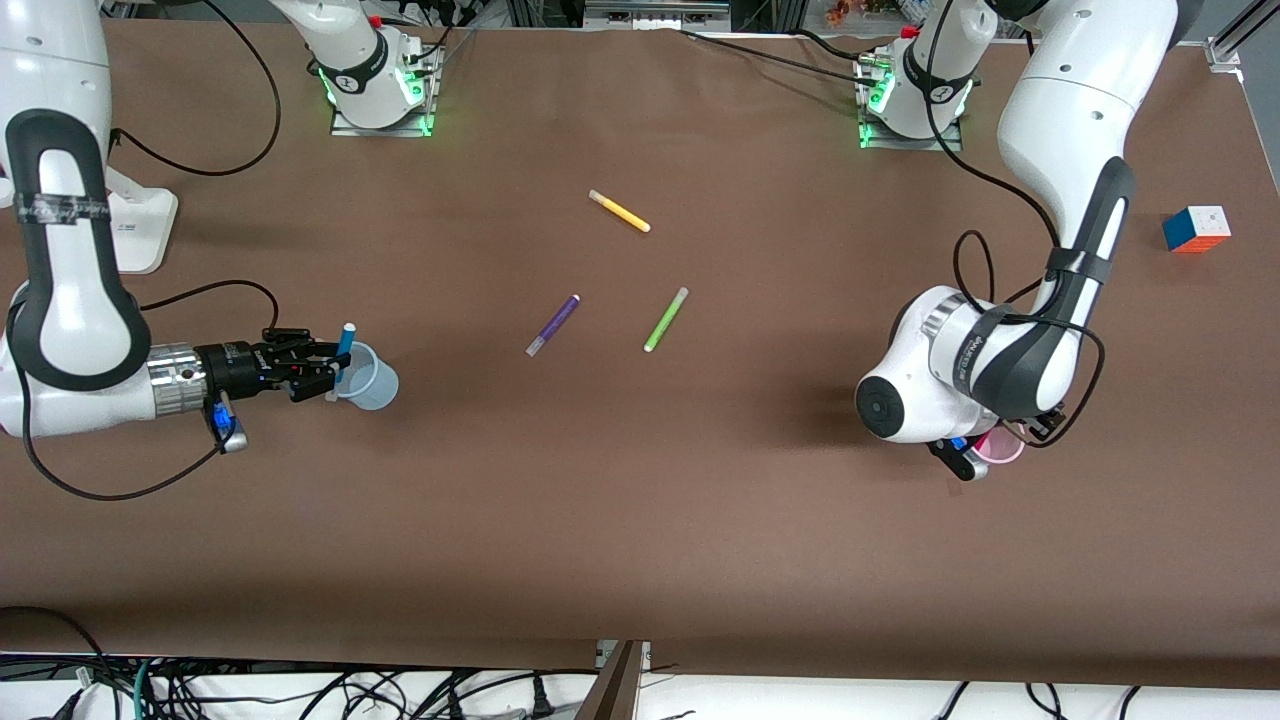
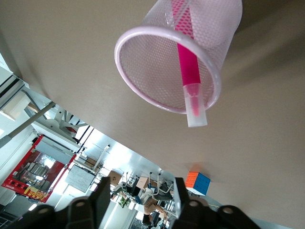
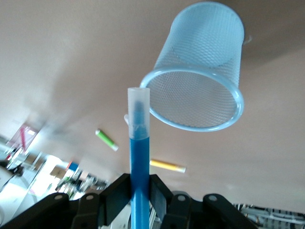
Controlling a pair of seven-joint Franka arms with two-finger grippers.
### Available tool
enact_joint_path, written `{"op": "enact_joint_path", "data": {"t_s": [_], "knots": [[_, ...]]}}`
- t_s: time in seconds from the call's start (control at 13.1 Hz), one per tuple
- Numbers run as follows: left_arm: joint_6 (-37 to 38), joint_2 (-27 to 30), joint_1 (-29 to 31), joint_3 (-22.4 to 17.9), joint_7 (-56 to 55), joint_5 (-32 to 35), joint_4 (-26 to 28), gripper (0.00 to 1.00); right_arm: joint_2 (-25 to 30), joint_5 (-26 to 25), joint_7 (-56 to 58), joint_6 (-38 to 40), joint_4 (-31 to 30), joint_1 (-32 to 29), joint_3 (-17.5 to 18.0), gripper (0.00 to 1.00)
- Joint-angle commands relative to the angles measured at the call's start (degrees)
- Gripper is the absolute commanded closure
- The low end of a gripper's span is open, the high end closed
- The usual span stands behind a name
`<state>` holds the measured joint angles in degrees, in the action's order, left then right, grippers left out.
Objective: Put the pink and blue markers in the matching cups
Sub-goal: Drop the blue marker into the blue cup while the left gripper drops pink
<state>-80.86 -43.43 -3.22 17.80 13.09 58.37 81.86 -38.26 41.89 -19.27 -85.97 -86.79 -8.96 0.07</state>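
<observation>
Next, I release the blue marker from my right gripper inside the pale blue cup (image 1: 362,368) (image 3: 198,78), so it is left leaning on that cup's rim.
The pink marker (image 2: 187,57) stands slanted inside the pale pink cup (image 2: 143,62), its clear cap sticking out over the rim. My left gripper (image 2: 141,200) hangs open over that pink cup (image 1: 1003,449) with nothing between its fingers. My right gripper (image 1: 335,365) is shut on the blue marker (image 1: 346,340). It holds the marker just beside the rim of the pale blue cup (image 1: 372,380), at the right arm's end of the table. In the right wrist view the blue marker (image 3: 140,152) runs from my right gripper (image 3: 140,191) toward the blue cup (image 3: 205,62), its cap tip outside the rim.
A yellow pen (image 1: 619,211), a purple pen (image 1: 553,325) and a lime-green pen (image 1: 666,319) lie in the middle of the table. A colourful cube (image 1: 1196,229) sits near the left arm's end. A white stand (image 1: 140,230) is near the right arm.
</observation>
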Motion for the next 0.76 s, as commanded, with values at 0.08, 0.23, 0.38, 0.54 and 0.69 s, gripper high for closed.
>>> {"op": "enact_joint_path", "data": {"t_s": [0.08,0.23,0.38,0.54,0.69], "knots": [[0.52,0.98,-0.83,0.13,0.53,0.36,-1.17,0.00,-0.58,3.11,1.61,2.83,0.04,-2.02,0.98,1.00],[0.52,2.82,-0.65,0.40,-1.30,-1.57,-1.35,0.00,-2.60,3.63,3.27,3.44,0.13,-3.42,1.07,1.00],[0.52,5.71,-0.30,0.31,-4.20,-8.58,-1.62,0.00,-5.40,7.31,6.08,6.42,0.13,-5.61,0.98,1.00],[1.74,6.43,0.05,0.05,-5.61,-15.00,-5.81,0.00,-7.17,8.38,7.76,7.05,0.13,-6.59,0.99,1.00],[6.04,6.43,0.06,0.05,-7.01,-20.38,-12.13,0.00,-7.09,8.38,7.32,7.05,0.31,-6.59,1.07,1.00]]}}
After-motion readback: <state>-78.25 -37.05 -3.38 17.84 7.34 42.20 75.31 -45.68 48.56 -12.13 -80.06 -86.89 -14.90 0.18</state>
